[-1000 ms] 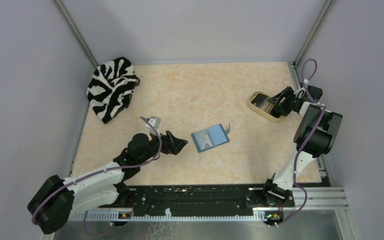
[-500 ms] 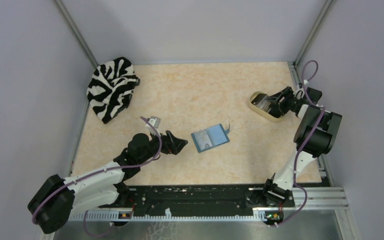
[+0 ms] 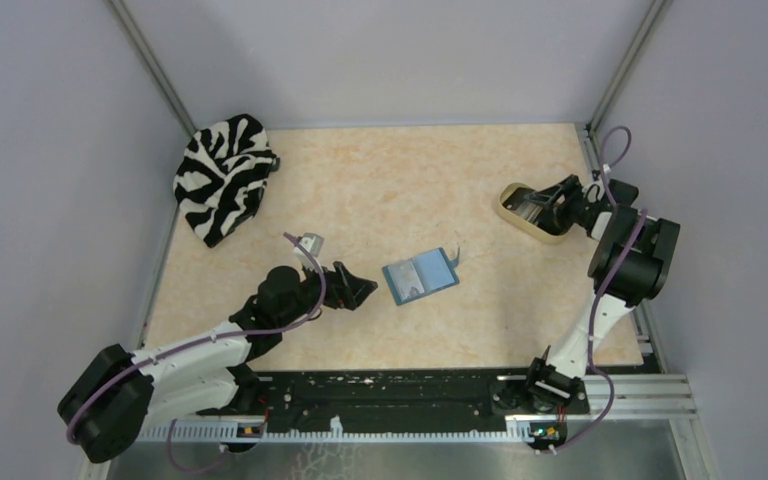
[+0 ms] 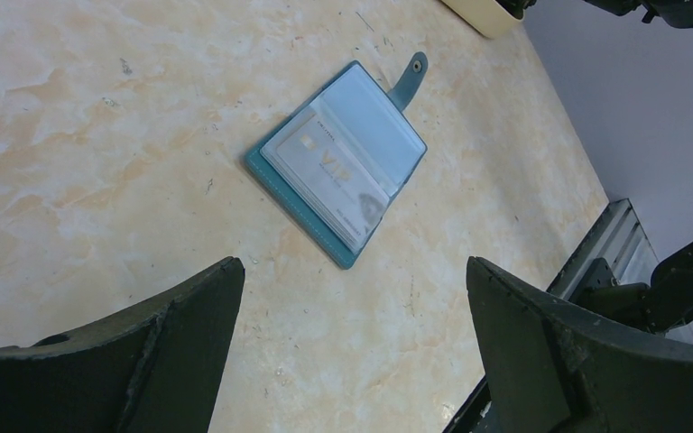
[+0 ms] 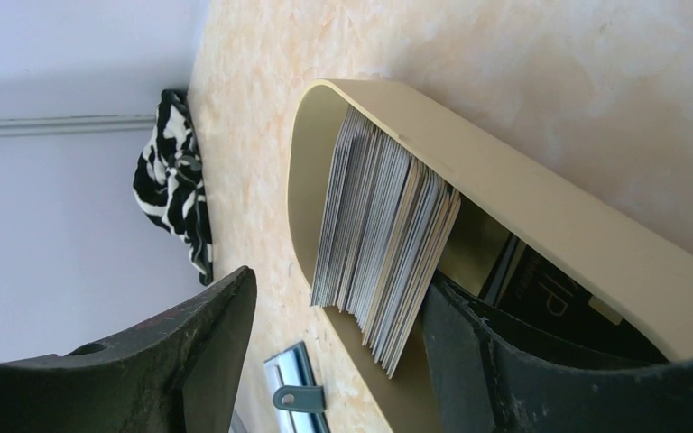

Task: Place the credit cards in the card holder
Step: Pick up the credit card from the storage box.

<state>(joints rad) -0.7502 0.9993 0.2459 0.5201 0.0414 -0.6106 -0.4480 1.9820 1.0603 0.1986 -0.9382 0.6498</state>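
Note:
The fingers of my right gripper span the whole stack of credit cards. Next, my right gripper closes, pinches a single card (image 5: 422,275) and hands it to my left gripper.
The card holder (image 3: 420,277) is a teal wallet lying open mid-table, with a pale card in its clear pocket (image 4: 338,162). Just to its left hovers my left gripper (image 3: 365,287), open and holding nothing (image 4: 354,271). The credit cards (image 5: 383,244) stand on edge as a thick stack in the beige tray (image 5: 541,207), and a dark card (image 5: 541,289) lies flat behind them. My right gripper (image 3: 548,203) is open at the tray (image 3: 508,208). One finger (image 5: 505,361) sits inside against the stack. The other finger (image 5: 189,343) is outside the tray wall, apart from the cards.
A zebra-striped cloth (image 3: 222,175) lies bunched in the far left corner. The tray stands near the right wall and the table's right edge. The black base rail (image 3: 390,395) runs along the near edge.
My right gripper has shifted slightly to the left at the tray, and its jaws have changed width a little. The left arm and the card holder have not moved.

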